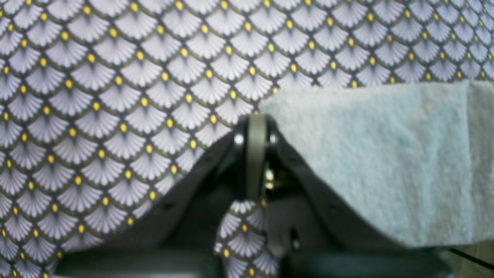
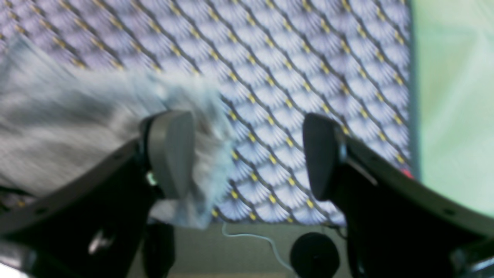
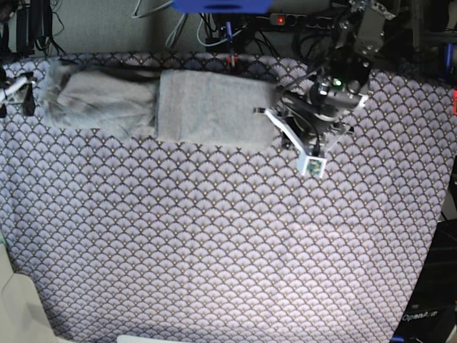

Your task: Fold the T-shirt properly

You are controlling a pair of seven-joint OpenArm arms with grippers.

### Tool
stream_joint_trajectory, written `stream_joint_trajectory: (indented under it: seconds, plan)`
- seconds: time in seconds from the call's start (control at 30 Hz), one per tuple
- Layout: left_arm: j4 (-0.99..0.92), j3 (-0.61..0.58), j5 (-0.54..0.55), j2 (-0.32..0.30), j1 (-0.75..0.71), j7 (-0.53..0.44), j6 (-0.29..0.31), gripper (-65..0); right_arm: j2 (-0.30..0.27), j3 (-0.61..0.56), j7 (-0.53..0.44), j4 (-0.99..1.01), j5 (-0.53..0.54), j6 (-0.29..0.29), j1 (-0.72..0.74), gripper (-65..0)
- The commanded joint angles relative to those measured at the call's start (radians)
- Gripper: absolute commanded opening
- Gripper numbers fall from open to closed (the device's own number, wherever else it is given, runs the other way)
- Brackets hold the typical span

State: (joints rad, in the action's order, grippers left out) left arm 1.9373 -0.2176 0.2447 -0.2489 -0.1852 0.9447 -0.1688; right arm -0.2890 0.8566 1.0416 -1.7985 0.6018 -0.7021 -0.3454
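The robot's right gripper needs to grasp the T-shirt by the rumpled heap's outer edge (image 3: 52,102) (image 2: 223,143), at the end of the heap farthest from the flat folded panel.
The light grey T-shirt (image 3: 171,103) lies along the far edge of the table, a flat folded panel on the right and a rumpled bunch on the left. My left gripper (image 3: 271,118) is at the panel's right edge. In the left wrist view it (image 1: 256,127) is shut, the T-shirt (image 1: 386,154) corner ends at the pinched tips, and the cloth lies on the table beneath the right jaw. My right gripper (image 2: 247,154) stands open and blurred. Loose T-shirt (image 2: 69,127) fabric lies on the table below its left finger (image 2: 171,154), with the fabric's edge and tablecloth in the gap.
The purple fan-patterned tablecloth (image 3: 228,236) covers the whole table. Cables and a power strip (image 3: 285,20) run behind the far edge. In the right wrist view the cloth's edge (image 2: 411,96) borders pale floor, and a black round part (image 2: 314,255) sits below.
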Motion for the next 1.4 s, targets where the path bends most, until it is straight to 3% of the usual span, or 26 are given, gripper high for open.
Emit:
stream_joint_trajectory:
  seconds: [0.0, 0.27, 0.7, 0.87, 1.37]
  plan:
    - [0.015, 0.004, 0.000, 0.000, 0.008, -0.017, 0.001, -65.0, -0.003, 0.008, 0.009, 0.015, -0.001, 0.004, 0.012, -20.2]
    - [0.015, 0.004, 0.000, -0.003, 0.010, -0.017, 0.001, -65.0, -0.005, 0.006, 0.029, 0.222, -0.001, 0.004, 0.087, -20.2]
    - [0.015, 0.005, 0.000, -0.022, 0.008, -0.016, 0.001, -65.0, -0.003, -0.141, 0.019, 0.233, -0.001, 0.004, 0.085, -20.2]
    - [0.015, 0.005, 0.000, -0.023, 0.002, -0.016, 0.001, -65.0, -0.003, -0.139, 0.021, 0.234, -0.001, 0.004, 0.085, -17.3]
    - [0.015, 0.002, 0.000, -0.022, 0.002, -0.016, 0.001, -65.0, -0.032, -0.132, 0.027, 0.234, -0.003, 0.004, 0.073, -16.8]
